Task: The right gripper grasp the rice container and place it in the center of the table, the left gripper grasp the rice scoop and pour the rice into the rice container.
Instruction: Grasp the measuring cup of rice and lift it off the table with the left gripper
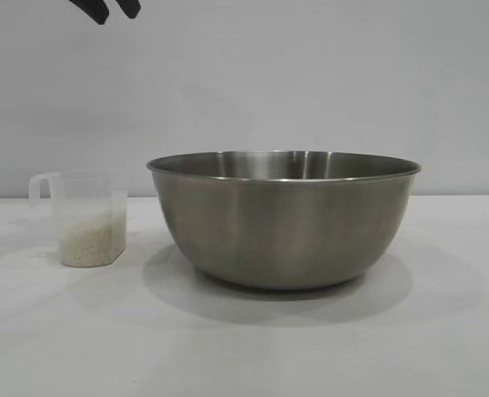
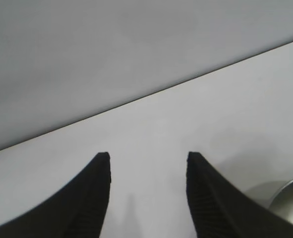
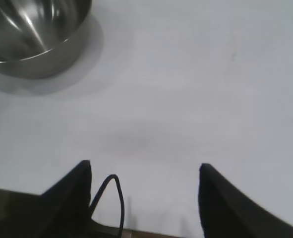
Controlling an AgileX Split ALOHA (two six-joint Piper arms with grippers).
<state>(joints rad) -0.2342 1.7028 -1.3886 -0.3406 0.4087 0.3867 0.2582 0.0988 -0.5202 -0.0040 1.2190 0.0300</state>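
The robot's left gripper should next move down to the side handle (image 1: 34, 190) of the rice scoop and close there, on the part of the handle that faces away from the bowl.
The rice container (image 1: 284, 219), a large steel bowl, stands on the white table (image 1: 244, 347) near the middle and looks empty. The rice scoop (image 1: 87, 217), a small translucent cup with a side handle, stands upright to its left, with rice (image 1: 85, 241) in its lower part. My left gripper (image 1: 117, 11) hangs high above the scoop; only its dark fingertips show. In the left wrist view it (image 2: 147, 157) is open and empty over bare table, with the bowl's edge (image 2: 291, 198) at the corner. My right gripper (image 3: 145, 166) is open and empty, apart from the bowl (image 3: 32, 29).
A plain grey wall stands behind the table. A thin black cable loop (image 3: 114, 198) shows beside one right finger. The table's edge (image 3: 151, 233) lies under the right gripper.
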